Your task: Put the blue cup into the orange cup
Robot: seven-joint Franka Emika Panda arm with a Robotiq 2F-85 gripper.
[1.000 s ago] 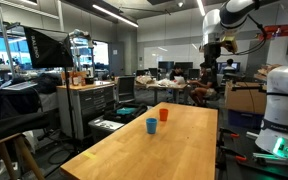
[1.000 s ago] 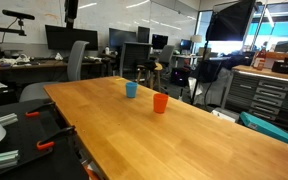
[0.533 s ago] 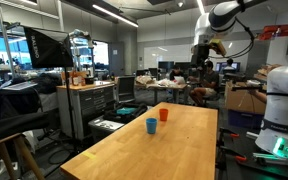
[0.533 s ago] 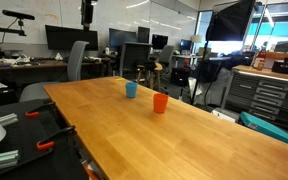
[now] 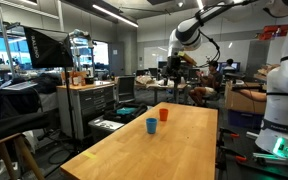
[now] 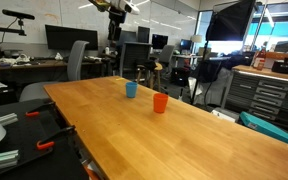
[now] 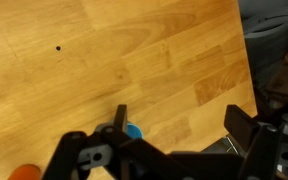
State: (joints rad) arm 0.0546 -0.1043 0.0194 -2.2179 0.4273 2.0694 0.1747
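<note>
My gripper needs to next move to the blue cup's rim point(image 5: 148, 120) point(image 7: 135, 131), on the side away from the orange cup, and close there.
The blue cup point(image 5: 151, 125) stands upright on the wooden table point(image 5: 174, 150), with the orange cup point(image 5: 164, 115) close beside it; both also show in an exterior view as the blue cup point(image 6: 131, 89) and orange cup point(image 6: 160, 102). My gripper point(image 5: 175, 68) hangs high in the air above the table's far end, open and empty, also seen near the top as the gripper point(image 6: 115, 30). In the wrist view the gripper point(image 7: 180, 125) is open, the blue cup point(image 7: 134, 131) peeks out beside the left finger point(image 7: 121, 117), and the orange cup point(image 7: 24, 172) sits at the bottom left.
The table's edge point(image 7: 242, 50) runs down the right of the wrist view. A grey office chair point(image 6: 77, 62) stands behind the table. A drawer cabinet point(image 5: 88, 108) and a black panel point(image 5: 44, 47) stand beside it. A white robot base point(image 5: 282, 105) is at the side.
The arm has swung from beyond the table's side to over its far end and come lower. The cups have not moved; the jaws stayed open.
</note>
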